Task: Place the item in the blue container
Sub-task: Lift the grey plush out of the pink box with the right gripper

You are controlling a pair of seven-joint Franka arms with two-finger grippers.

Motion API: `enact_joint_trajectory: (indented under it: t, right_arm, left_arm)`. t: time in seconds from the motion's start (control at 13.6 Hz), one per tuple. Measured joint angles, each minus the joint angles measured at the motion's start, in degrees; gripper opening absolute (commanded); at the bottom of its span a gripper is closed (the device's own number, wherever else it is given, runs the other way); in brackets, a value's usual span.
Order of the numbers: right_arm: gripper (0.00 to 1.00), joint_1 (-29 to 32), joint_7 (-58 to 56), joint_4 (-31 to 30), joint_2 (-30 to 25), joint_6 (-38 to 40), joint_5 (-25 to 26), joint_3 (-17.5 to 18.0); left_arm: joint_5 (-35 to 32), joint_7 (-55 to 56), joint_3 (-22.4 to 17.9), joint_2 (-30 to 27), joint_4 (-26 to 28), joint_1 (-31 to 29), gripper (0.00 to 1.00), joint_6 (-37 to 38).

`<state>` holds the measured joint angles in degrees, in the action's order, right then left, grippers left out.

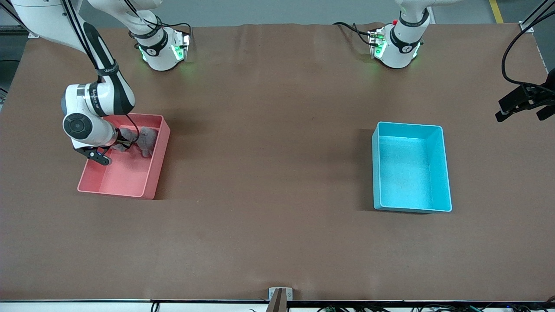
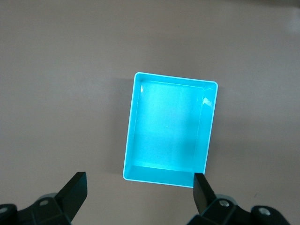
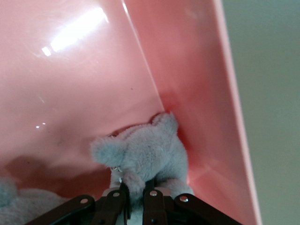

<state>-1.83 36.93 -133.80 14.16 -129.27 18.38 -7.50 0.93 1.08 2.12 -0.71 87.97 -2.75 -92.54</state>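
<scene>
The robot's right gripper needs to release the grey plush toy on the tabletop midway point(image 1: 276, 158) between the pink bin and blue container.
The item, a grey plush toy point(image 1: 146, 139), lies in the pink bin point(image 1: 130, 184) at the right arm's end of the table, against the wall farthest from the table's middle. My right gripper point(image 1: 124, 141) reaches down into that bin and is shut on the grey plush toy point(image 3: 145, 154), with fur pinched between the right gripper's point(image 3: 136, 190) fingers. The blue container point(image 1: 409, 173) stands empty toward the left arm's end. My left gripper point(image 2: 139, 183) hangs high over the table beside the blue container point(image 2: 168, 126), open with nothing between its fingers.
More grey plush point(image 3: 11, 197) shows in the pink bin point(image 3: 93, 70) beside my right gripper. Dark hardware with a cable point(image 1: 524, 102) hangs at the edge of the front view, at the left arm's end. Brown tabletop point(image 1: 269, 164) lies between the two bins.
</scene>
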Motion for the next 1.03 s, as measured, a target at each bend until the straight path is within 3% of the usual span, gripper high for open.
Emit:
enact_joint_trajectory:
  t: [0.29,0.59,1.03]
  right_arm:
    - [0.00,-1.79,-0.02,11.63,-0.04,18.18,-0.95,0.56]
    - [0.00,-7.24,0.16,25.10,-0.08,34.50,-7.53,0.96]
    - [0.01,-12.61,3.36,34.26,-0.05,36.76,-21.92,1.12]
  left_arm:
    - [0.00,0.00,0.00,0.00,-0.01,-0.01,1.00,0.00]
    - [0.00,0.00,0.00,0.00,-0.03,-0.03,1.00,0.00]
    - [0.00,0.03,0.07,0.15,0.00,0.10,1.00,0.00]
